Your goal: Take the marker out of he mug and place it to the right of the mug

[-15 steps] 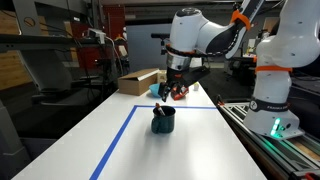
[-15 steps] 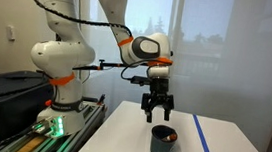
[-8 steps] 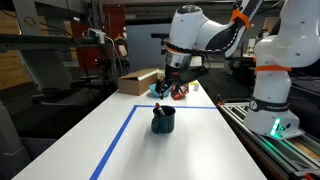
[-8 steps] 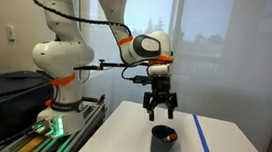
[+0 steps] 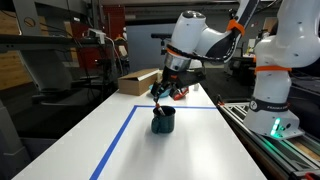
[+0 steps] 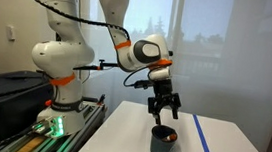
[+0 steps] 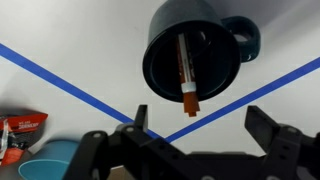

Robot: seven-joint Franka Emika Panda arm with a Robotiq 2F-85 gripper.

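My open fingers hang too high above the mug's rim to catch the marker; they should drop and close around the marker's reddish end [image 7: 190,104].
The dark teal mug [image 5: 163,121] stands on the white table inside the blue tape lines; it also shows in an exterior view [image 6: 163,143] and in the wrist view [image 7: 192,48]. The marker [image 7: 187,74] leans inside the mug, its reddish end poking over the rim; the reddish tip shows in both exterior views [image 5: 157,106] [image 6: 171,137]. My gripper [image 5: 170,93] [image 6: 164,113] hangs open and empty a little above the mug. In the wrist view the two fingers [image 7: 205,128] stand wide apart, with the mug beyond the fingertips.
Blue tape lines [image 5: 118,140] [image 7: 60,82] mark a rectangle on the table. A cardboard box [image 5: 138,81] lies at the far table edge. A red packet [image 7: 22,131] and a light-blue bowl [image 7: 45,163] lie near the tape corner. The robot base [image 5: 272,90] stands beside the table.
The gripper has tilted and moved a little closer over the mug. It stays open. The mug and marker have not moved.
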